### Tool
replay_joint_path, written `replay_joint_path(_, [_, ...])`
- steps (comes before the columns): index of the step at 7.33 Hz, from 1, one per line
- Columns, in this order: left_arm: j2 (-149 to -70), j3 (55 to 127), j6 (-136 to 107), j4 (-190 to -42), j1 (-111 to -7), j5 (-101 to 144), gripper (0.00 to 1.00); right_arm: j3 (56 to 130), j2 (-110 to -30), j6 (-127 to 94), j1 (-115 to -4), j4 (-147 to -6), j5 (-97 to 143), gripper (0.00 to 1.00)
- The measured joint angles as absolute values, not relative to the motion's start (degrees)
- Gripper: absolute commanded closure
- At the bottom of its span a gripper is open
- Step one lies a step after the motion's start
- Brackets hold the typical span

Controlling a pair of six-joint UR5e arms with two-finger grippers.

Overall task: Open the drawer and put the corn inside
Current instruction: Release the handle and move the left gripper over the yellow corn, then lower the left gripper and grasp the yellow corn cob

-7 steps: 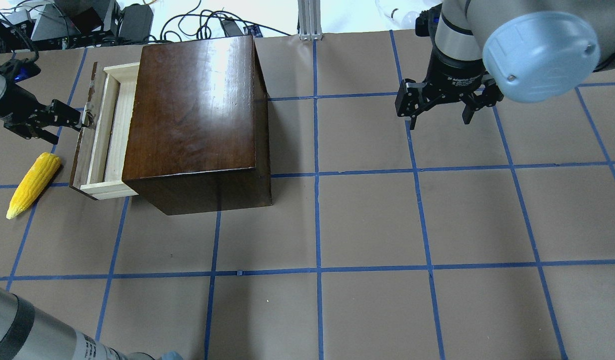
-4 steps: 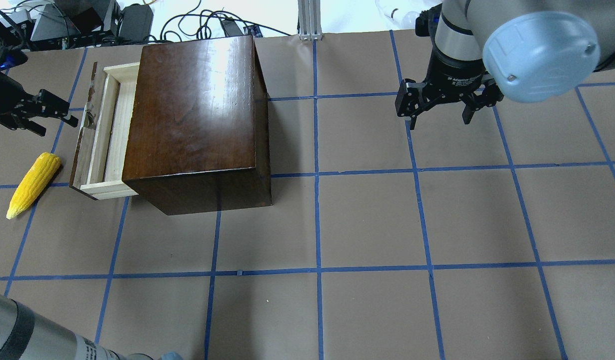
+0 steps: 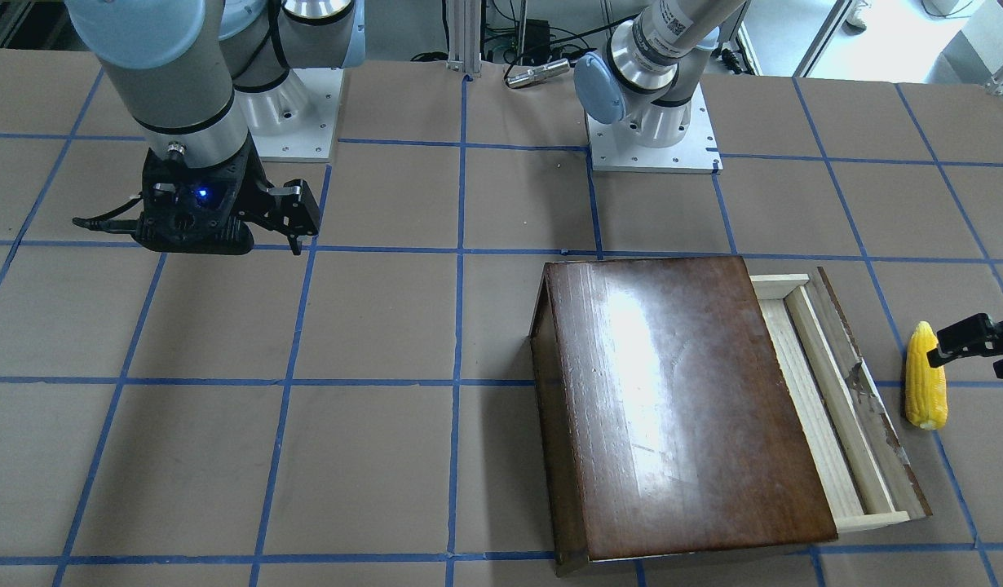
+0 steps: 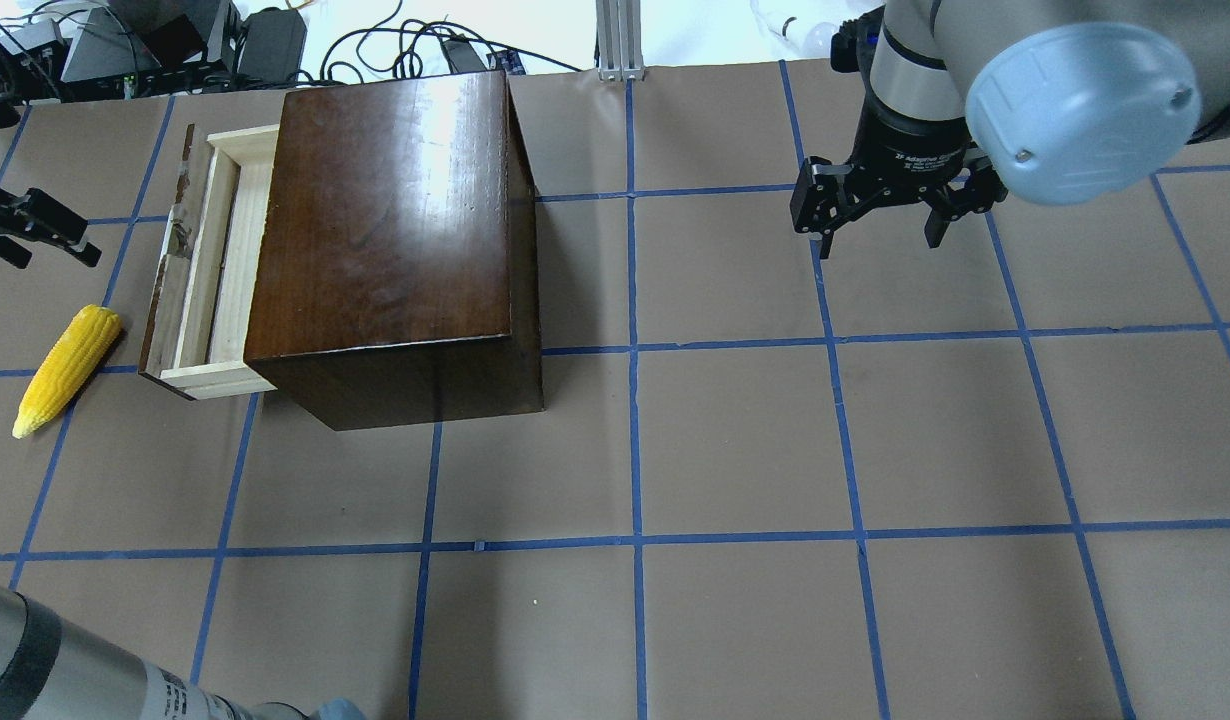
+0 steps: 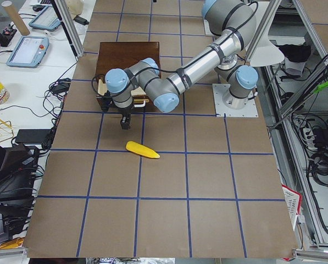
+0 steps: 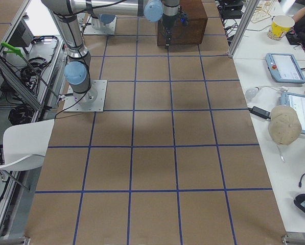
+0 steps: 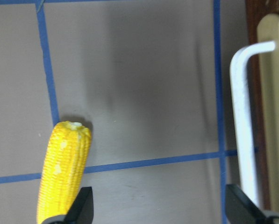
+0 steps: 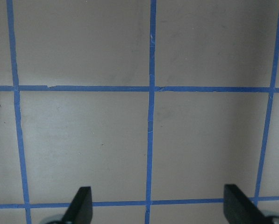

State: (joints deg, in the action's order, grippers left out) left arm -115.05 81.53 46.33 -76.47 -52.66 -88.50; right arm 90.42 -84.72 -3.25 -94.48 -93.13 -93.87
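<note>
The corn's middle (image 3: 925, 380) (image 7: 61, 179), with a blue tape line passing beneath it, is next for my left gripper, which should go there and close across the corn's long sides.
The dark-brown box (image 4: 385, 230) stands at the far left of the table. Its drawer (image 4: 215, 270) of pale wood is pulled out partway to the left, with the worn front panel (image 3: 872, 399) outermost. The corn (image 4: 65, 370) lies on the table just left of the drawer front, and also shows in the left wrist view (image 7: 64, 172) and the front view (image 3: 925, 387). My left gripper (image 4: 65, 242) is open and empty, left of the drawer and beyond the corn's blunt end. My right gripper (image 4: 875, 225) is open and empty above the far right of the table.
The drawer front with a pale handle piece (image 7: 244, 126) is at the right edge of the left wrist view. Cables and equipment (image 4: 175, 45) lie beyond the table's far edge. Blue tape lines mark the brown table (image 4: 735, 440) into squares.
My left gripper has drawn back to the left, away from the drawer's white bar handle. The drawer, the corn and the right arm have not moved.
</note>
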Motion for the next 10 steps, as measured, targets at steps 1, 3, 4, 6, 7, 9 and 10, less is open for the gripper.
replay_joint_path(1, [-115.7, 82.5, 49.6, -74.8, -51.9, -89.6, 0.0, 90.4, -84.7, -3.3, -94.5, -93.1, -93.9, 0.0])
replay_joint_path(3, [-117.1, 85.4, 53.5, -69.2, -51.3, -91.6, 0.0, 90.4, -84.7, -3.3, -94.5, -93.1, -93.9, 0.0])
replay_joint_path(4, [-117.8, 87.2, 55.5, -65.4, -50.9, -92.6, 0.0, 90.4, -84.7, -3.3, -94.5, -93.1, -93.9, 0.0])
replay_joint_path(6, [-119.5, 91.1, 57.9, -57.4, -49.9, -93.2, 0.0, 90.4, -84.7, -3.3, -94.5, -93.1, -93.9, 0.0])
replay_joint_path(7, [-120.1, 92.4, 57.9, -55.6, -49.5, -93.2, 0.0, 90.4, -84.7, -3.3, -94.5, -93.1, -93.9, 0.0])
replay_joint_path(9, [-121.5, 93.1, 56.9, -54.7, -48.6, -93.0, 0.0, 90.4, -84.7, -3.3, -94.5, -93.1, -93.9, 0.0])
replay_joint_path(10, [-122.1, 93.1, 55.8, -54.6, -48.4, -92.9, 0.0, 90.4, -84.7, -3.3, -94.5, -93.1, -93.9, 0.0])
